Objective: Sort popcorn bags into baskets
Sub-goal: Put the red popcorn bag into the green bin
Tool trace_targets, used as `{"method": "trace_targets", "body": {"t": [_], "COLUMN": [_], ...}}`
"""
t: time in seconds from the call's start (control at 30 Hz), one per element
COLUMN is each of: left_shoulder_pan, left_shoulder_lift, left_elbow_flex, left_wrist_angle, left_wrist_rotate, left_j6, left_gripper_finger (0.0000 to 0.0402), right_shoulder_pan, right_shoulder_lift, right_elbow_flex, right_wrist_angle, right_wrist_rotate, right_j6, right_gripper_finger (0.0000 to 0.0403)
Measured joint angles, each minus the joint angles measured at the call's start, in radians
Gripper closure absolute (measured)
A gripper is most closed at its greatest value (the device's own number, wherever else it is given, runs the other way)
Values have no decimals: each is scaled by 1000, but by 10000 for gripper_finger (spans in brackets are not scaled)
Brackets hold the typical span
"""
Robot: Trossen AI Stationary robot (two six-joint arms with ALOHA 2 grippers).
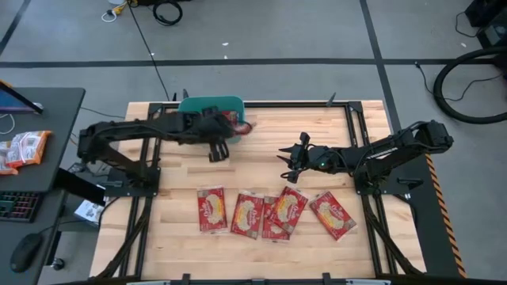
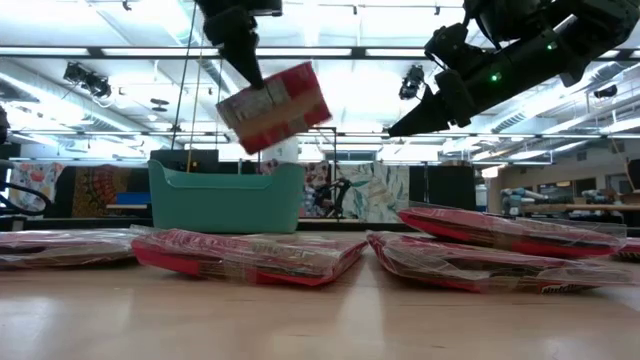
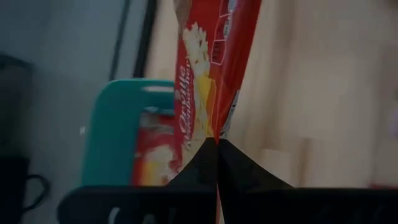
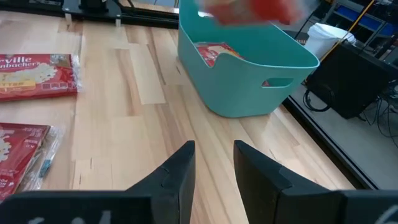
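Observation:
My left gripper will release the red popcorn bag on top of the other bag inside the teal basket [image 1: 215,123] [image 3: 154,152].
My left gripper [image 1: 228,127] is shut on a red popcorn bag [image 2: 275,108] with a cream-yellow label, held in the air over the right end of the teal basket [image 1: 207,105] at the table's far side. Another popcorn bag [image 4: 214,53] lies inside the basket [image 4: 249,68]. Several more bags [image 1: 246,214] lie flat in a row near the table's near edge, some overlapping. My right gripper [image 1: 287,157] hovers open over bare wood to the right of the basket, pointing toward it, with nothing between its fingers [image 4: 183,168]. My left gripper pinches the popcorn bag by one edge [image 3: 214,134] between its two shut fingers. The fingers [image 2: 240,45] come from above, slanting down. The bag hangs tilted below them, lifted clear above the basket's rim [image 2: 225,172].
Bare wood lies between the basket and the row of bags. Black frame rails [image 1: 360,134] run along the table's edges. A dark desk [image 1: 40,158] to the left carries a keyboard, a mouse and more packets [image 1: 24,149]. Cables lie on the floor beyond.

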Motion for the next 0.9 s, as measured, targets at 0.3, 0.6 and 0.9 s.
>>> {"method": "trace_targets", "body": {"t": [0.3,0.6,0.9], "left_shoulder_pan": [178,340,339], "left_shoulder_lift": [-50,-43,-34], "left_elbow_flex": [-58,-317,-474], "left_wrist_angle": [-6,285,409], "left_wrist_rotate": [-33,-101,-84], "left_j6": [26,143,270], "left_gripper_finger": [401,401,335], "right_shoulder_pan": [0,0,0], "right_shoulder_lift": [0,0,0], "right_elbow_flex": [0,0,0], "right_wrist_angle": [5,-8,-7], "right_wrist_rotate": [0,0,0], "right_j6": [-3,-5,-20], "right_gripper_finger": [288,288,288]}}
